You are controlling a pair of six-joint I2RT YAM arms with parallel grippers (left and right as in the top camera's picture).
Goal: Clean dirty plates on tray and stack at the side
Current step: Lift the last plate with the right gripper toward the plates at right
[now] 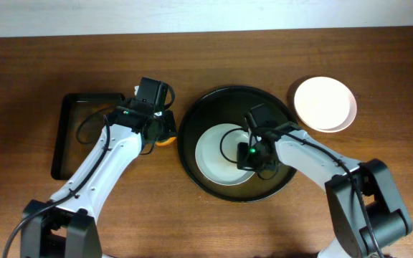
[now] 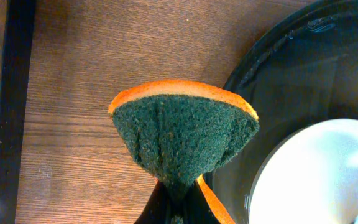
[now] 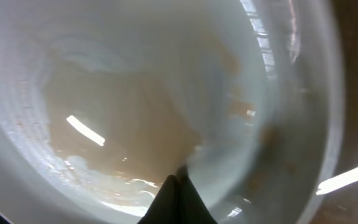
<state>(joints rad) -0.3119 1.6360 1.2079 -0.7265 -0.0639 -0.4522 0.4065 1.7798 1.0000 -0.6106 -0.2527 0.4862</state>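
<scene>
My right gripper should open its closed fingertips, which rest inside the white plate, and pinch the plate's rim (image 3: 332,155) before it lifts the plate to the stack.
The large round black tray (image 1: 217,106) lies at the table's centre with one white plate (image 1: 217,154) in it. My right gripper (image 1: 253,149) is at this plate's right rim. In the right wrist view its fingers (image 3: 178,185) are pressed together on the plate (image 3: 135,93), which fills the frame and shows faint orange-brown smears. My left gripper (image 1: 158,129) is just left of the tray, shut on an orange-backed green sponge (image 1: 165,138). In the left wrist view the sponge (image 2: 182,137) is pinched into a fan by the fingers (image 2: 179,208), beside the tray (image 2: 291,68) and plate (image 2: 322,180).
Plates (image 1: 325,104) are stacked on the table right of the tray. A smaller dark rectangular tray (image 1: 67,136) lies at the left; its edge shows in the left wrist view (image 2: 8,112). Bare wooden table lies in front and behind.
</scene>
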